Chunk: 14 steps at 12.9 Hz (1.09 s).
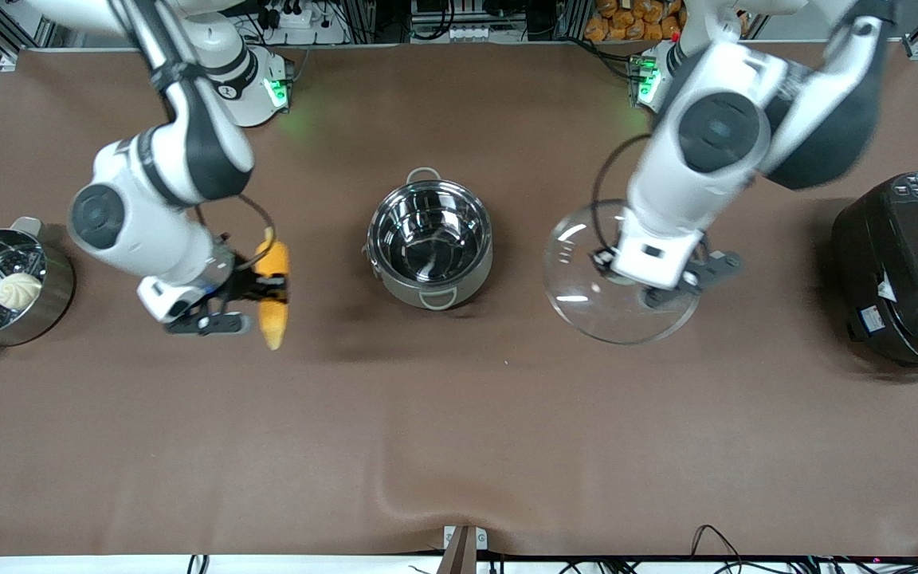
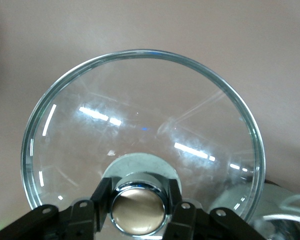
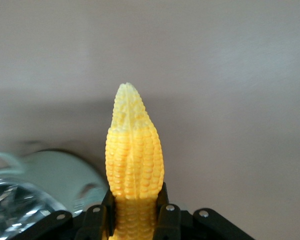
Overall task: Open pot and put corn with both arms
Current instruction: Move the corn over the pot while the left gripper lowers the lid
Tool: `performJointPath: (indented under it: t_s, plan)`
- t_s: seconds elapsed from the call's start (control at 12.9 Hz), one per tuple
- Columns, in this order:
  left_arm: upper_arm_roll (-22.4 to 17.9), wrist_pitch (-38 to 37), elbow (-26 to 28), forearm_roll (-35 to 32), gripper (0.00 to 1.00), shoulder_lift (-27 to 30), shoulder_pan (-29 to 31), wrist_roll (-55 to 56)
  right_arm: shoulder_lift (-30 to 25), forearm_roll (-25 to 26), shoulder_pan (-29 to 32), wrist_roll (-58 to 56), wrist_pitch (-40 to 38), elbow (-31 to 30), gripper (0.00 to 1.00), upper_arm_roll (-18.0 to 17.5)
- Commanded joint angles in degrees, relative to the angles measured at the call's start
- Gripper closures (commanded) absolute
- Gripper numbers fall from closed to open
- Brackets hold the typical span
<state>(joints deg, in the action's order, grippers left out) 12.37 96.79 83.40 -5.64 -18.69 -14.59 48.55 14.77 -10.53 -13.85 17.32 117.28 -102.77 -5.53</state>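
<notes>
My left gripper will set the glass lid down on the cloth midway (image 1: pixel 661 281) between the steel pot and the black cooker.
The steel pot (image 1: pixel 431 243) stands open in the middle of the table, with nothing in it. My left gripper (image 1: pixel 644 281) is shut on the copper knob (image 2: pixel 138 207) of the glass lid (image 1: pixel 586 263), which it holds over the table between the pot and the black cooker. In the left wrist view the lid (image 2: pixel 140 115) fills most of the picture, with the left gripper (image 2: pixel 138 206) clamped on its knob. My right gripper (image 1: pixel 266 287) is shut on the corn (image 1: pixel 274 323) and holds it over the table beside the pot, toward the right arm's end. The corn (image 3: pixel 134 150) sticks out past the right gripper (image 3: pixel 135 212), pale tip outward.
A steel steamer pot (image 1: pixel 45 275) with a white bun (image 1: pixel 18 290) stands at the right arm's end of the table. A big black cooker (image 1: pixel 905 267) stands at the left arm's end. Brown cloth covers the table.
</notes>
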Motion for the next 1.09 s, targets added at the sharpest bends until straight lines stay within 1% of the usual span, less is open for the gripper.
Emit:
performJointPath:
  t_s: [0.0,0.08,0.16,0.23,0.31,0.39,0.54,0.7,0.86,1.01]
  plan:
    - [0.8,9.0,14.8,1.4,1.0,8.3,5.7,-8.4,0.0,0.3,0.0,7.8,-1.8,2.5,0.85,-4.5]
    - [0.8,10.5,17.5,1.4,1.0,8.5,6.8,-10.1,0.3,2.2,0.0,10.9,-1.6,2.6,0.85,-6.3]
    - [0.8,12.1,19.4,1.4,1.0,8.2,7.5,-10.8,0.4,5.6,0.0,15.2,-1.2,2.6,0.85,-9.2]
    - [0.7,15.1,22.6,1.4,1.0,8.1,7.9,-10.9,0.7,9.5,0.1,20.6,-0.6,2.6,0.85,-12.5]
    - [0.8,18.9,26.1,1.4,1.0,8.1,8.7,-11.3,1.2,12.2,0.1,25.0,0.1,2.5,0.85,-15.0]
    - [0.7,22.1,29.0,1.4,1.0,8.0,9.7,-12.9,1.8,13.1,0.0,27.6,0.7,2.5,0.85,-17.0]
    - [0.7,25.9,32.9,1.4,1.0,7.1,10.5,-14.0,2.5,14.0,-0.3,31.1,2.3,2.2,0.85,-19.1]
    - [0.7,29.8,37.3,1.4,1.0,6.9,10.6,-14.1,4.3,17.5,-2.4,35.9,4.2,2.1,0.85,-19.3]
    - [0.6,36.0,42.4,1.3,1.0,6.9,11.8,-14.5,6.0,21.1,-4.0,39.9,6.2,1.9,0.85,-19.3]
    - [0.7,37.9,44.2,1.3,1.0,6.4,13.8,-16.9,7.1,21.9,-5.4,40.8,6.9,1.6,0.85,-19.3]
